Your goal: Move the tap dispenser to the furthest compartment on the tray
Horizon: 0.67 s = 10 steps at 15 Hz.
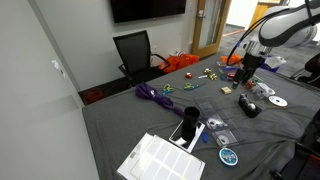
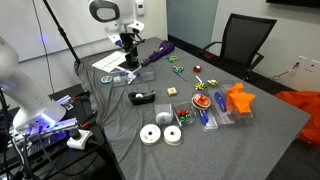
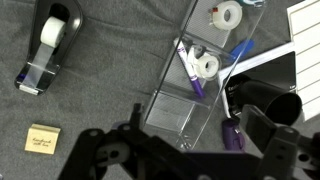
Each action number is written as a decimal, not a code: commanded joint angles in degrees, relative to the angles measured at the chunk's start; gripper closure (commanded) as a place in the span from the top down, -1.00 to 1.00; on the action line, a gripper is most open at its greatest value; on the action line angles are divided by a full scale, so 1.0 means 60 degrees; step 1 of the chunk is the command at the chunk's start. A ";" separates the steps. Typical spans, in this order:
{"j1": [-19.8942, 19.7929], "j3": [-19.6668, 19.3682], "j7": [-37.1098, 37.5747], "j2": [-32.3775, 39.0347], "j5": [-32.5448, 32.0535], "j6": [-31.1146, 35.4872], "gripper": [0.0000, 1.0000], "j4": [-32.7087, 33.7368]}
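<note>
Next, I close my gripper on the tape roll in the tray's middle compartment [image 1: 213, 123] [image 3: 207, 67], next to the purple-capped marker.
The black and clear tape dispenser [image 3: 48, 45] lies on the grey cloth at the wrist view's upper left, apart from the tray. It also shows in both exterior views [image 1: 248, 107] [image 2: 141, 97]. The clear compartment tray [image 3: 160, 108] lies below my gripper. Its nearest compartment is empty, its middle one holds a tape roll and a purple marker, and its far one holds another roll. The tray also shows in both exterior views [image 1: 213, 130] [image 2: 118, 77]. My gripper [image 3: 200, 150] [image 1: 246, 72] [image 2: 128, 47] hangs high above the tray, open and empty.
A small tan pad [image 3: 42, 138] lies left of the tray. A black round cup [image 3: 262, 95] and white paper [image 3: 305, 20] lie to its right. A purple umbrella [image 1: 155, 95], tape rolls [image 2: 160, 135], orange items [image 2: 238, 100] and small toys are scattered on the table. A chair [image 1: 135, 52] stands behind.
</note>
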 commanded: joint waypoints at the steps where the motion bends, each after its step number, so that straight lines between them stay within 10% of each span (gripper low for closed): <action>1: 0.0100 0.0594 0.0704 0.0940 -0.0359 0.0854 1.00 0.0178; 10: 0.0071 0.1259 0.0812 0.2935 -0.0755 0.1591 1.00 0.0812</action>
